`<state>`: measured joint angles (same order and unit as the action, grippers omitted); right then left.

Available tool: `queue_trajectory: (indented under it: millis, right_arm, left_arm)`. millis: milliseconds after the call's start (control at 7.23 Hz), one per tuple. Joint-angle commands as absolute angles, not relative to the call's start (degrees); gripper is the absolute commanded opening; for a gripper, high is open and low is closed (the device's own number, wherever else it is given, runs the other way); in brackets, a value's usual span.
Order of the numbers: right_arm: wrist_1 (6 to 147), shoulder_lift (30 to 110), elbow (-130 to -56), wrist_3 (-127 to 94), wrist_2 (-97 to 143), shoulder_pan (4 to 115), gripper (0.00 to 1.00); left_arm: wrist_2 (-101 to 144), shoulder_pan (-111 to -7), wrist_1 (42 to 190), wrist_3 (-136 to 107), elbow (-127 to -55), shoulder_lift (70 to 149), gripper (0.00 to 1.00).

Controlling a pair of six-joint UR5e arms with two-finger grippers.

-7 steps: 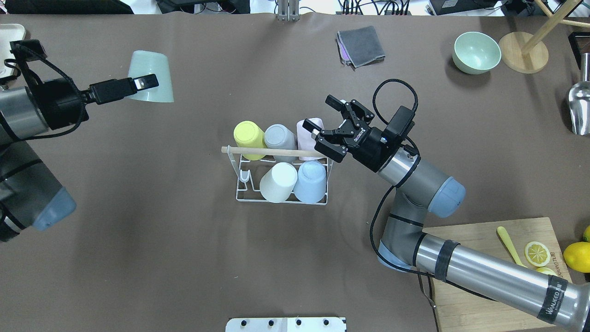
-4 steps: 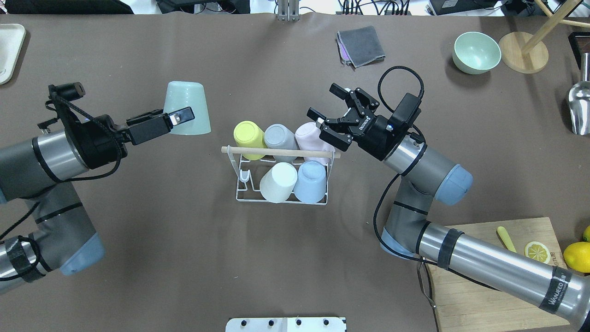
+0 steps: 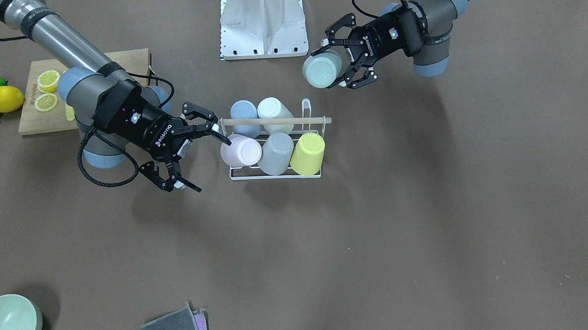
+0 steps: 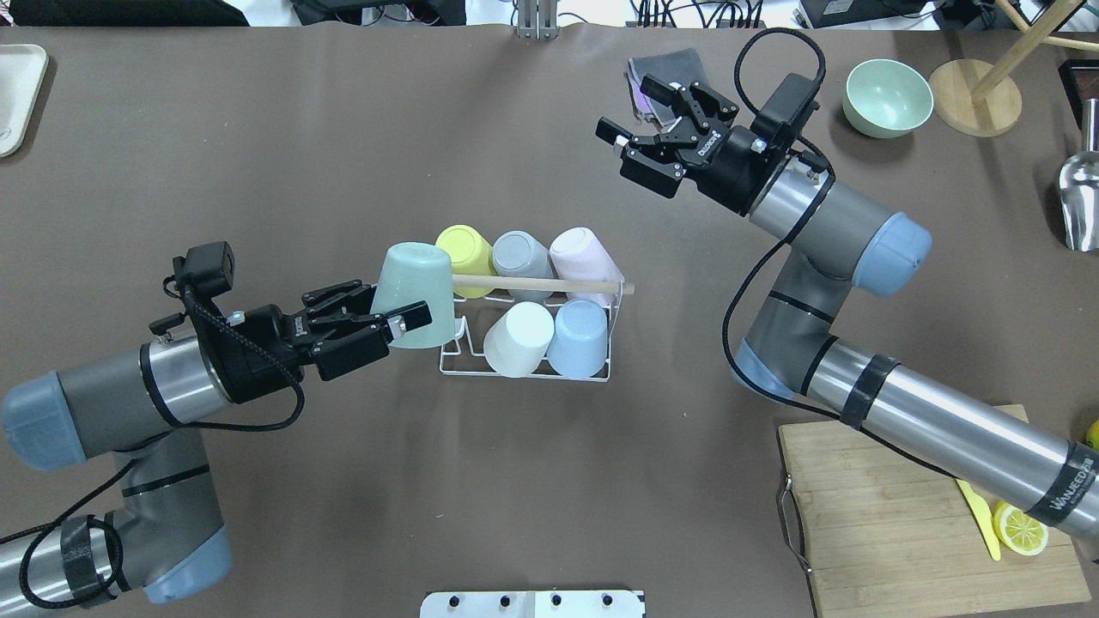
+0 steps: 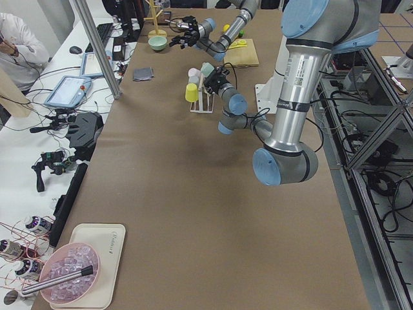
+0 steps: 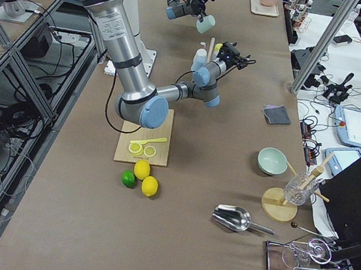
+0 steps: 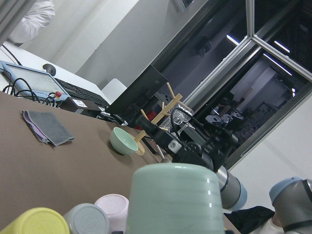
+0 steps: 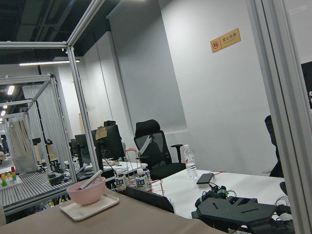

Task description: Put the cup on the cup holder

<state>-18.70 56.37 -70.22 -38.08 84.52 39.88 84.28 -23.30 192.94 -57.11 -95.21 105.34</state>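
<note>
The mint-green cup, now raised behind the cup holder, will be released by my left gripper on the cup holder's empty wire loop (image 3: 314, 110) next to the white cup.
A mint-green cup (image 4: 416, 279) hangs upside down in the air, and my left gripper (image 4: 395, 302) is shut on its sides. In the overhead view it overlaps the left end of the cup holder (image 4: 446, 371), a white wire rack with a wooden rod (image 4: 549, 285) across its top. Several upturned cups sit on the rack, among them yellow (image 4: 464, 247), grey and pink. From the front, the held cup (image 3: 319, 72) shows raised behind the cup holder (image 3: 274, 176). My right gripper (image 4: 631, 107) is open and empty, away from the rack. The left wrist view shows the cup (image 7: 173, 200) close up.
A grey cloth (image 4: 678, 58) lies at the far side, partly under my right gripper. A mint bowl (image 4: 888, 97), a wooden stand (image 4: 974, 107) and a metal scoop (image 4: 1080, 202) are far right. A cutting board (image 4: 901, 515) with lemon slices is near right.
My left gripper has carried the cup right and nearer, from the far left to over the rack's left end. My right gripper has drawn back from the rack toward the far side, still open.
</note>
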Motion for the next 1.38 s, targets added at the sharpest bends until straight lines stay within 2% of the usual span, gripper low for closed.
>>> queue_trajectory:
  millis: [0, 415, 692, 830, 1245]
  right_arm:
    - [-2.5, 57.9, -77.3, -39.5, 90.8, 45.2, 1.00]
    - [25.6, 61.3, -89.4, -41.5, 92.0, 49.4, 1.00]
    - [45.6, 61.7, -95.1, -41.5, 94.6, 51.8, 1.00]
    - [58.2, 62.3, -100.1, -40.1, 94.9, 53.2, 1.00]
    - [61.5, 62.1, -100.8, -38.7, 94.7, 53.2, 1.00]
  left_arm:
    - [79.6, -21.4, 192.6, -53.6, -94.7, 106.3, 0.00]
    - [70.1, -21.0, 186.1, -50.8, -91.4, 109.4, 0.00]
    - [69.4, -21.0, 185.9, -50.7, -89.5, 109.9, 0.00]
    - [69.4, -21.0, 185.9, -50.7, -88.7, 110.0, 0.00]
    - [69.3, -20.8, 186.2, -50.9, -87.5, 110.7, 0.00]
